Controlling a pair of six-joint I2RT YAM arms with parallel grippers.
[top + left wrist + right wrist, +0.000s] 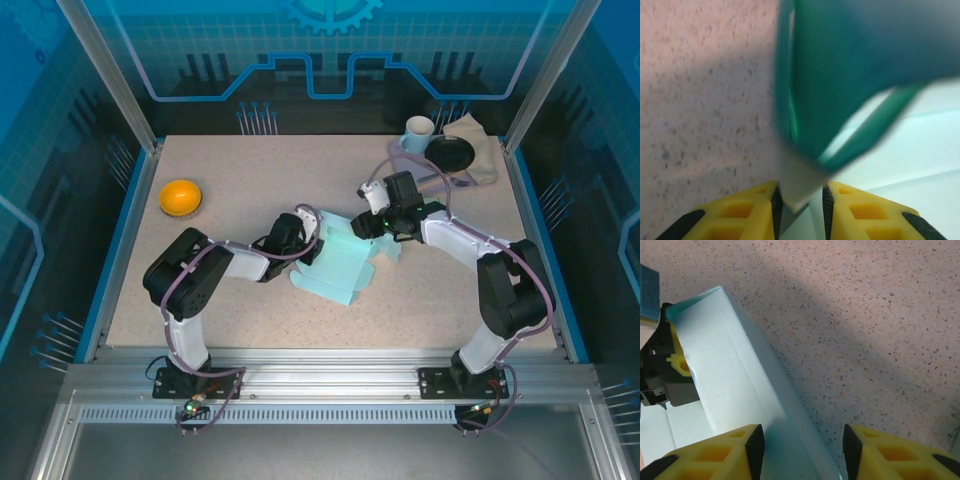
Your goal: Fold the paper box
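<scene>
My left gripper has only the corner tip of the teal flap between its parted jaws, not gripped, so it should open wide, back off and take the teal flap higher up [807,95].
The pale teal paper box [336,266] lies half-formed at the table's middle, both arms meeting over it. My left gripper [306,240] is at the box's left end. In the left wrist view its jaws [800,201] stand a little apart, with a pale flap edge [799,182] between them, against the left pad and clear of the right. A blurred teal flap [855,75] hangs close above. My right gripper [386,226] is at the box's far right corner. The right gripper [800,442] is part open, straddling the box's wall [790,405] without touching it.
An orange bowl [181,196] sits at the far left. At the back right corner stand a white mug [419,131], a black dish [451,152] and a beige cloth [482,145]. The speckled table [230,180] is bare around the box.
</scene>
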